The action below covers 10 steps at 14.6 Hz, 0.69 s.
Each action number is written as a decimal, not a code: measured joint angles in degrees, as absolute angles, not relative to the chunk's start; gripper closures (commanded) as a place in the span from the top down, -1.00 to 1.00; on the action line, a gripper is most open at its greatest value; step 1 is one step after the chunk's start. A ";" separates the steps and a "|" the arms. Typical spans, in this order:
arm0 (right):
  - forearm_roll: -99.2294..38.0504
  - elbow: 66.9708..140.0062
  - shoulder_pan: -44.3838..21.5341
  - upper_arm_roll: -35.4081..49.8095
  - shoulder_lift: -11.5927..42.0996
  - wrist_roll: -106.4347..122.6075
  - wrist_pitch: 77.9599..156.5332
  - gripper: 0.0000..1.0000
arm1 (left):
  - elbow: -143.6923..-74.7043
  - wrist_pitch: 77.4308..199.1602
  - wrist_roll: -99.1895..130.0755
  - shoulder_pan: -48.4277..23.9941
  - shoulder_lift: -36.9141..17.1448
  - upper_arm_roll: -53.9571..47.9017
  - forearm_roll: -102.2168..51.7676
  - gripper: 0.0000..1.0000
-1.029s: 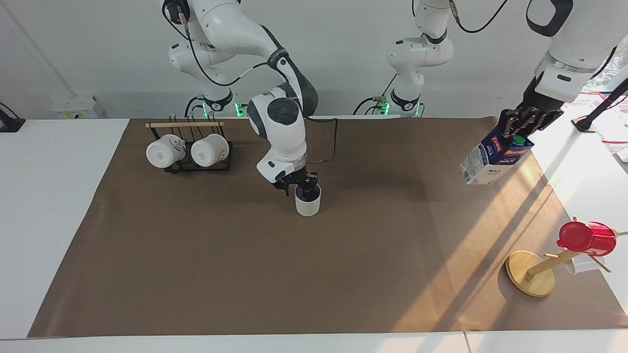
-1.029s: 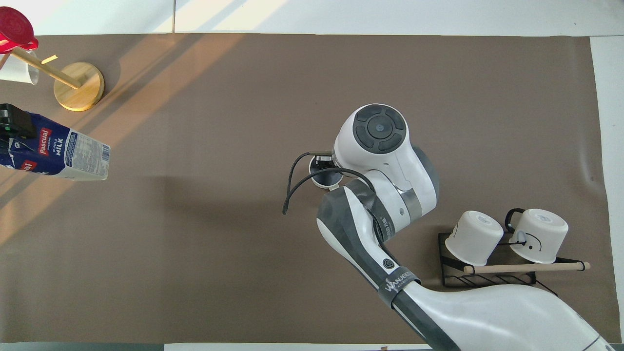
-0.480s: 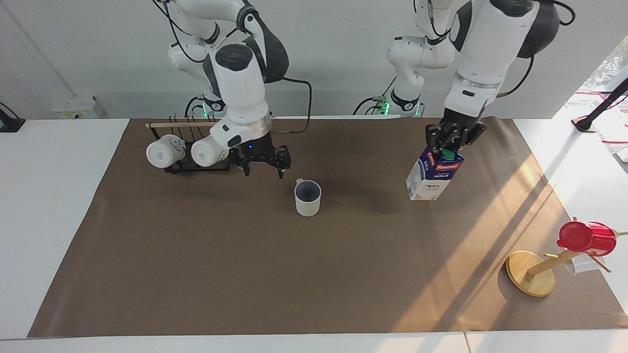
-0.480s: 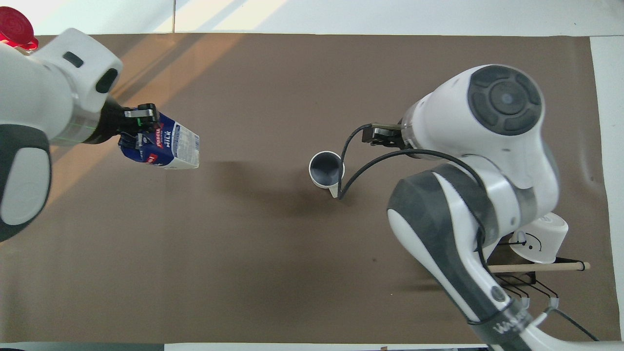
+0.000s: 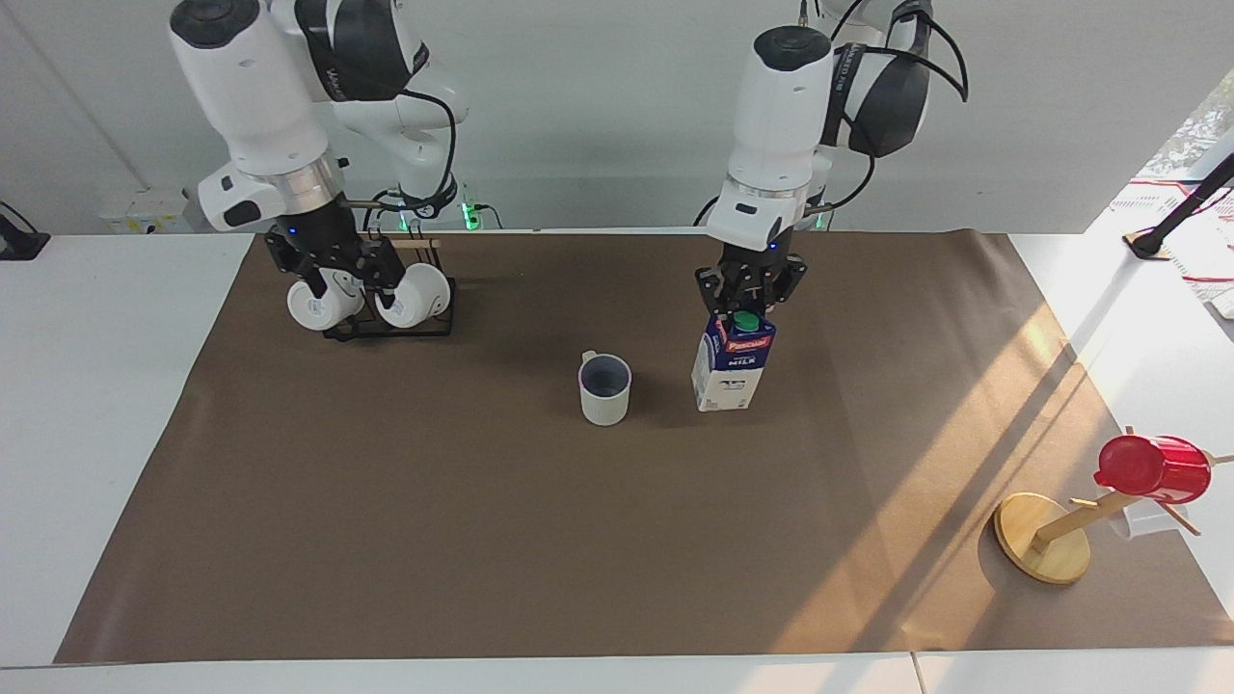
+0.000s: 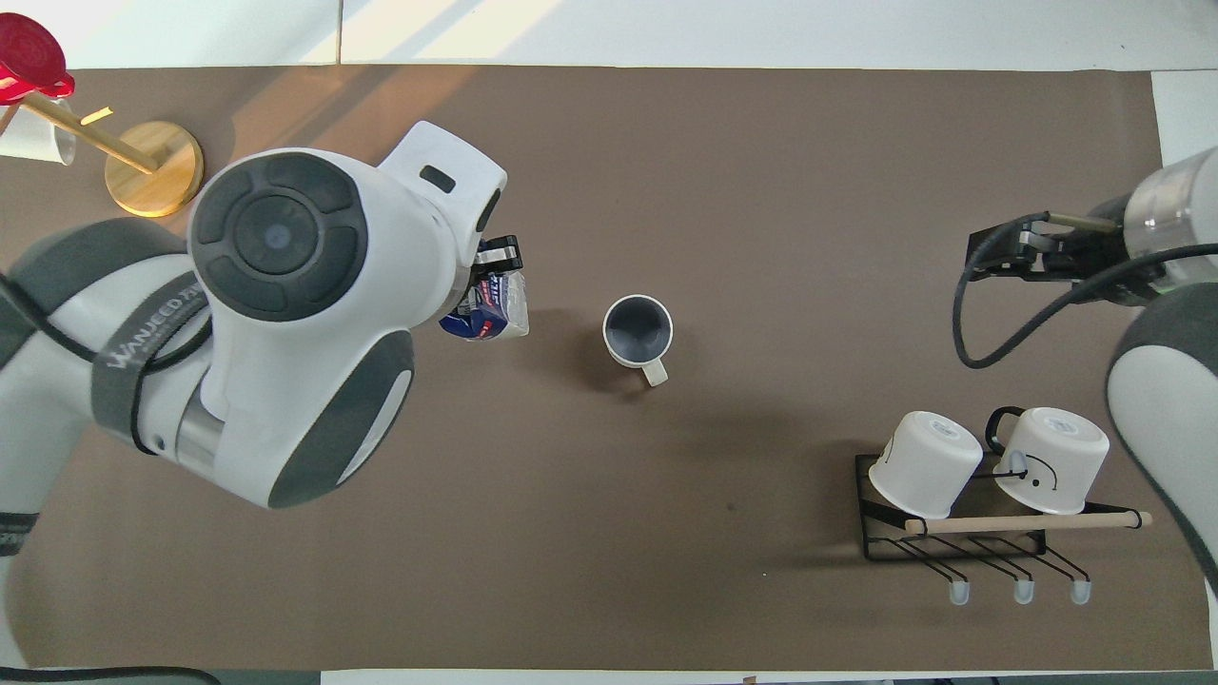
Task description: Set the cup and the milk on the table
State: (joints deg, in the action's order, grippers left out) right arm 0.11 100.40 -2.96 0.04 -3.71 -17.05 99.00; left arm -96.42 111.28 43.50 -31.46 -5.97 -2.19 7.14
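The robot's left gripper will set the milk down on the brown sheet (image 6: 565, 353) beside the cream-white cup.
The cream-white cup (image 5: 604, 387) (image 6: 638, 330) stands upright and alone on the brown sheet of the table (image 5: 482, 540), its handle pointing toward the robots. Beside it, toward the left arm's end, the blue-and-white milk (image 5: 733, 371) is held upright in the air with its base above the sheet. My left gripper (image 5: 750, 294) is shut on its gable top. In the overhead view my left arm hides most of the milk (image 6: 490, 312). My right gripper (image 5: 333, 275) (image 6: 994, 252) hangs open and empty over the mug rack, well apart from the cup.
A black wire rack (image 5: 386, 328) (image 6: 952, 547) holding two white mugs sits near the robots at the right arm's end. A wooden stand (image 5: 1041, 535) (image 6: 152, 168) with a red cup (image 5: 1152, 469) is at the left arm's end, far from the robots.
My right gripper let go of the cup, opened, rose and swung away to over the rack. My left arm carried the milk in from the table's end toward the cup and has not yet set it down.
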 measured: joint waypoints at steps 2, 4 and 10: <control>0.33 98.59 0.48 0.00 -4.20 -13.99 95.10 1.00 | -96.38 111.80 47.41 -33.54 -7.37 -2.19 9.26 -1.00; 0.35 95.67 2.79 -0.02 -4.16 -12.74 91.04 1.00 | -96.35 112.71 49.78 -35.07 -8.72 -2.18 10.35 -1.00; 0.38 91.03 3.76 0.02 -2.13 -11.47 88.26 1.00 | -96.24 113.49 53.06 -38.44 -12.23 -2.17 10.59 -1.00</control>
State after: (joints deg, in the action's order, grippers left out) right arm 0.38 91.03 3.76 0.02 -2.13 -11.47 88.26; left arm -96.24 113.49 53.06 -38.44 -12.23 -2.17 10.59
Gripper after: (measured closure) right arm 0.000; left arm 0.595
